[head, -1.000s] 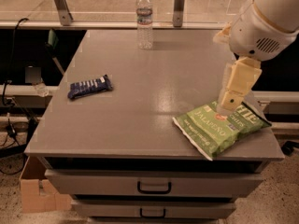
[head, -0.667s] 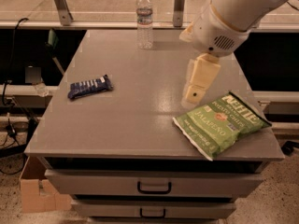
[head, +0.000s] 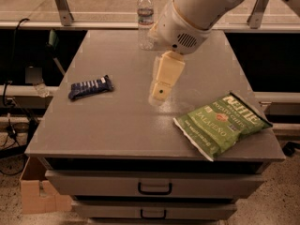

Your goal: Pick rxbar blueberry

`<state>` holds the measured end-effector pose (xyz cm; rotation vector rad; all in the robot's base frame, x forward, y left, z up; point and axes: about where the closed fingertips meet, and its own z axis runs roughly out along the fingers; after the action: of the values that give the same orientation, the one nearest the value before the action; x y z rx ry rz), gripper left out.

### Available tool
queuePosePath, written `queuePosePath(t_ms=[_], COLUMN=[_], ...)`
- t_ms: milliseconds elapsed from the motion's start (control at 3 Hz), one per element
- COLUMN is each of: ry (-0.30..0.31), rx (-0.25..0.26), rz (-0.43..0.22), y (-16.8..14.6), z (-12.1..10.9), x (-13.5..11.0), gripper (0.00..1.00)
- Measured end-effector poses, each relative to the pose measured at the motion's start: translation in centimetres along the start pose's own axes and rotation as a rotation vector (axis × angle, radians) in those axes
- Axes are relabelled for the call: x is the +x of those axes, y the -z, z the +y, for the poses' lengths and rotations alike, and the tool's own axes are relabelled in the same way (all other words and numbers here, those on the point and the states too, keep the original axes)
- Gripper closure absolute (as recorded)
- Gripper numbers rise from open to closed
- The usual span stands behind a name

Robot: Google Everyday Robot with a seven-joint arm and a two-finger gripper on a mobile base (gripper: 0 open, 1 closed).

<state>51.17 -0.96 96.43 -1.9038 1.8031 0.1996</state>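
Observation:
The rxbar blueberry is next, and my gripper needs to go to it and close on its wrapper's middle [head: 90, 88], between the two short ends.
The rxbar blueberry [head: 91, 87] is a small flat dark navy wrapper with white lettering, lying on the left part of the grey table [head: 117, 125]. My gripper [head: 158, 96] hangs from the white arm above the middle of the table, to the right of the bar and well apart from it. It holds nothing that I can see.
A large green jalapeno chip bag [head: 221, 123] lies at the table's right front corner. A clear water bottle [head: 146, 20] stands at the back centre. Drawers [head: 154, 187] sit under the tabletop. A cardboard box [head: 40, 193] is on the floor at the lower left.
The arm and gripper have swung leftward, from above the chip bag to over the middle of the table, closer to the bar. The objects have not moved.

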Motion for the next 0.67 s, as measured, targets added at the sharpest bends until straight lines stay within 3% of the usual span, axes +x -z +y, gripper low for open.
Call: queuePosePath(t_ms=[333,667], ry=[-0.01,-0.009], rx=[0.005,-0.019], rz=[-0.026,-0.092], y=[-0.7,-3.9], z=[-0.5,-1.6], x=[-0.5,-3.2], gripper=[0.0,0.0])
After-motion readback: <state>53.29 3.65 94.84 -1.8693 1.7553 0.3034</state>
